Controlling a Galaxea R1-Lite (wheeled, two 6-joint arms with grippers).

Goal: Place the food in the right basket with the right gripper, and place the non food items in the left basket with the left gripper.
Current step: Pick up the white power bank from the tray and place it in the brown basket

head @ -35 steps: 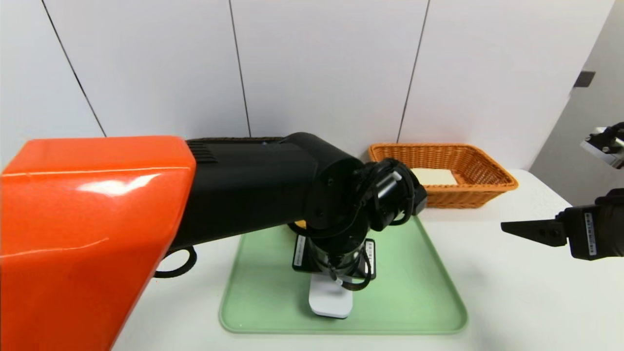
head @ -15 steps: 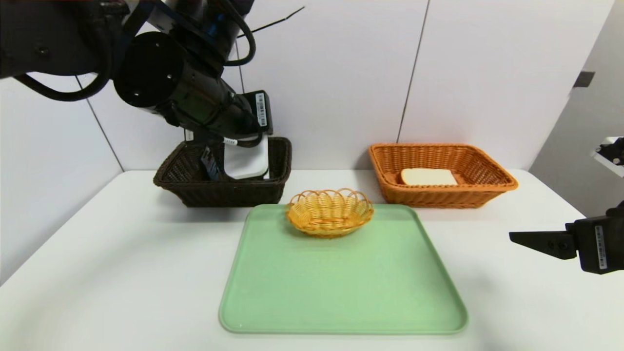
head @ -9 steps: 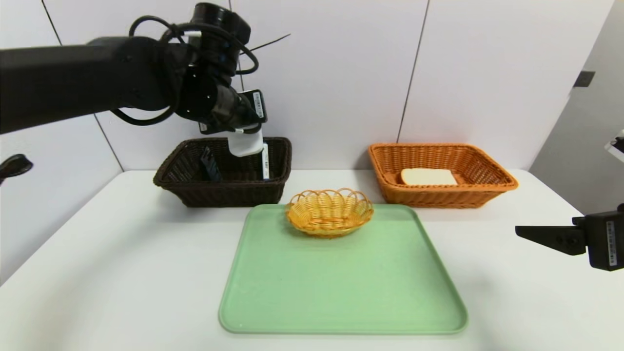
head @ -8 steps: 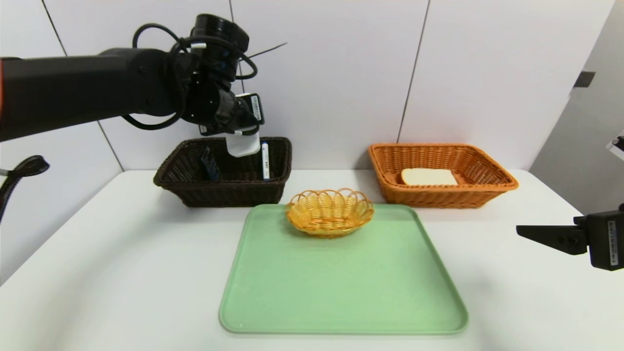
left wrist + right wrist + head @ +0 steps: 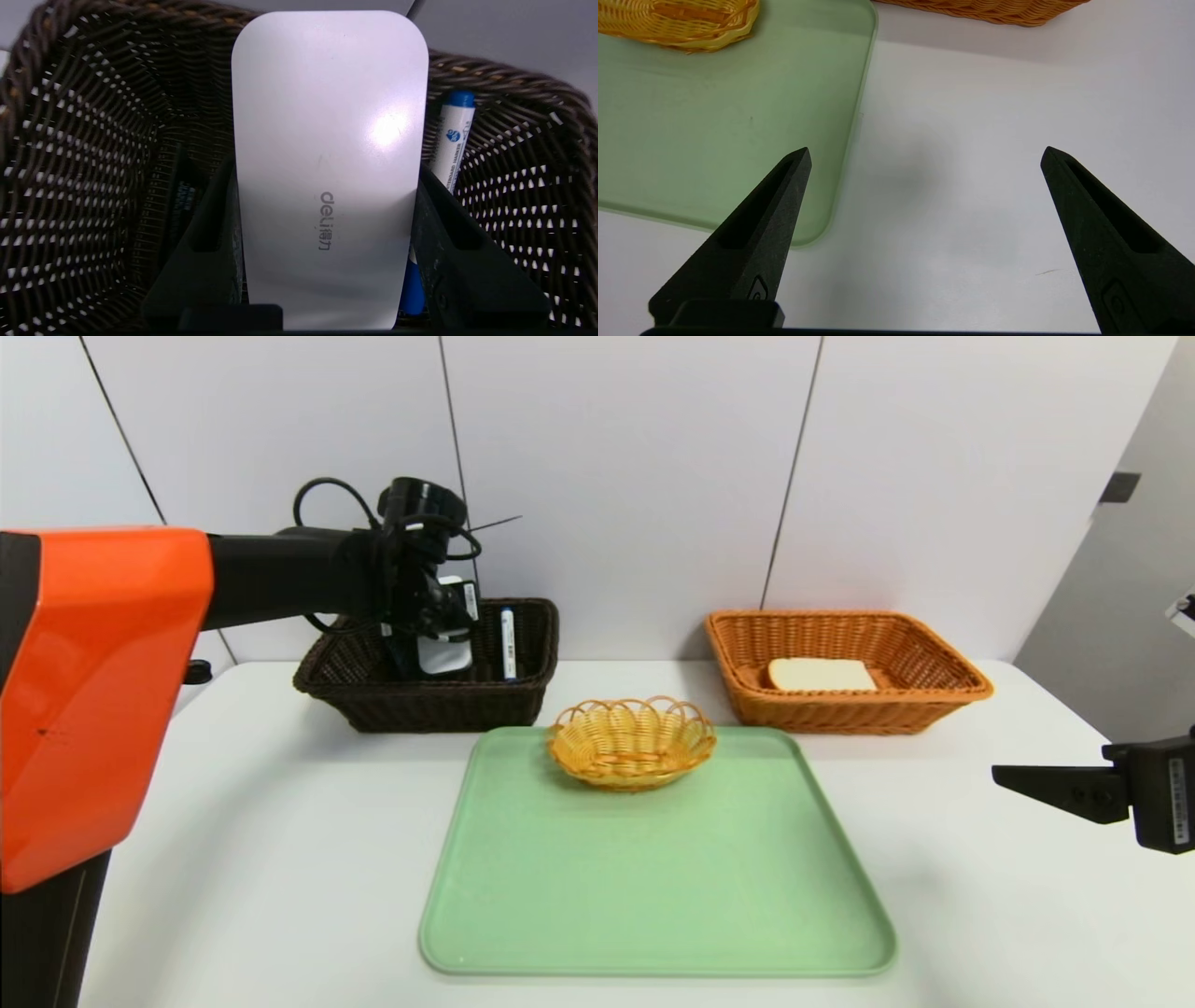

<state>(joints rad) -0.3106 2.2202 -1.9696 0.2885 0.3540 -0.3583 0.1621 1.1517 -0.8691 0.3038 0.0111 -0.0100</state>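
The flat white case will go down between the dark packet and the white marker [image 5: 453,654] [image 5: 325,196] from my left gripper.
My left gripper [image 5: 439,651] reaches down inside the dark brown left basket [image 5: 429,707], shut on the flat white case [image 5: 444,655]. In the left wrist view the case [image 5: 327,116] stands between both black fingers [image 5: 212,219], over the basket's floor [image 5: 84,196]. The white marker with a blue cap [image 5: 451,140] leans on the basket wall beside it, and the dark packet [image 5: 180,200] lies on the other side. A slice of bread [image 5: 820,674] lies in the orange right basket [image 5: 934,702]. Far to the right my right gripper [image 5: 1001,773] hovers open and empty above the table [image 5: 925,150].
A green tray [image 5: 653,896] lies in the middle of the white table, with a small round yellow wicker basket [image 5: 632,742] on its far edge. Both large baskets stand against the back wall. The tray's corner [image 5: 817,233] lies close to one right finger.
The left arm has carried the white case from the tray up and across, then lowered it into the dark basket. The right gripper has drifted slightly right.
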